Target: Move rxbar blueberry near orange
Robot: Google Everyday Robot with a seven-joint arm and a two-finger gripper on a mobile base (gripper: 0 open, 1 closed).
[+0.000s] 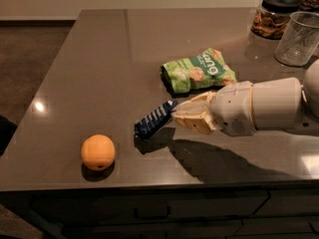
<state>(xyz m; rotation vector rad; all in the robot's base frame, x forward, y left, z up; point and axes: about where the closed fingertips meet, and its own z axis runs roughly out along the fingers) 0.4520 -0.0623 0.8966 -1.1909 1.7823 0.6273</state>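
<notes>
The robot's gripper needs to release the rxbar blueberry, now tilted down near the tabletop, on the counter (pixel 138 151) against the side of the orange that faces the robot's white arm.
The rxbar blueberry (pixel 155 119), a narrow navy-blue wrapper with pale lettering, is held at its right end by my gripper (pixel 175 114), which is shut on it. The bar tilts down to the left, its free end just above or touching the tabletop. The orange (pixel 98 152) sits on the dark counter near the front edge, to the left of and below the bar's free end, with a gap between them. My white arm (pixel 264 106) reaches in from the right.
A green snack bag (pixel 200 70) lies behind the gripper. A lidded jar (pixel 274 15) and a clear plastic cup (pixel 297 38) stand at the back right. The counter's front edge (pixel 149 185) runs just below the orange; drawers sit beneath.
</notes>
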